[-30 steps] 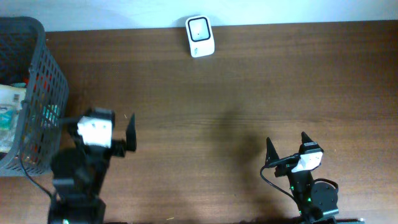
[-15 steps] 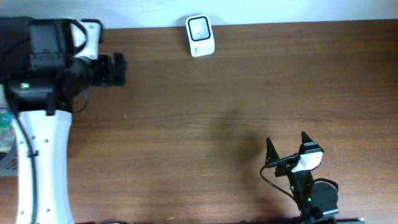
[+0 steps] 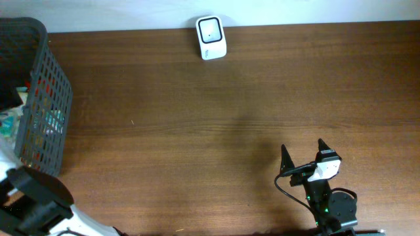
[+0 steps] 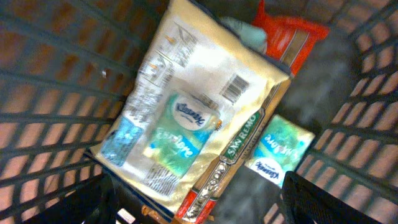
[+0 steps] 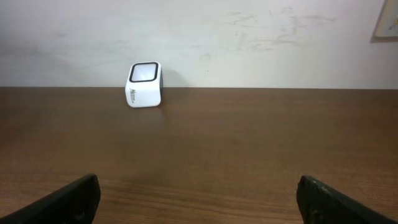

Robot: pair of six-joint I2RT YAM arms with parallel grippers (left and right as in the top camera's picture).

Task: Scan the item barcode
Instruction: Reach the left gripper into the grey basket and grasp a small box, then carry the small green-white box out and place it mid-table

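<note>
The robot's left gripper will next close around the middle of the Kleenex tissue pack (image 3: pixel 6 124) (image 4: pixel 181 134) that is lying on top of the clear pasta bag.
My left gripper (image 4: pixel 198 186) hangs inside the dark mesh basket (image 4: pixel 50 62), its fingers wide apart and open, nothing gripped. Below it lies a clear, gold-edged pasta bag (image 4: pixel 211 68) with a barcode (image 4: pixel 234 88) facing up. A Kleenex tissue pack (image 4: pixel 186 124) rests on the bag and its lower end reaches between my fingers. The white scanner (image 3: pixel 211 37) stands at the table's far edge and also shows as scanner (image 5: pixel 144 84). My right gripper (image 3: pixel 302 154) rests open at the front right, seen from its wrist as gripper (image 5: pixel 198 186), empty.
A second Kleenex pack (image 4: pixel 278 151) and a red packet (image 4: pixel 287 38) lie in the basket beside the bag. The basket (image 3: pixel 39 98) stands at the table's left edge. Part of the left arm (image 3: pixel 36 196) shows at the bottom left corner.
The left arm swung from in front of the basket, past the table's back left, and now holds its gripper down inside the basket. The right arm stayed still.
</note>
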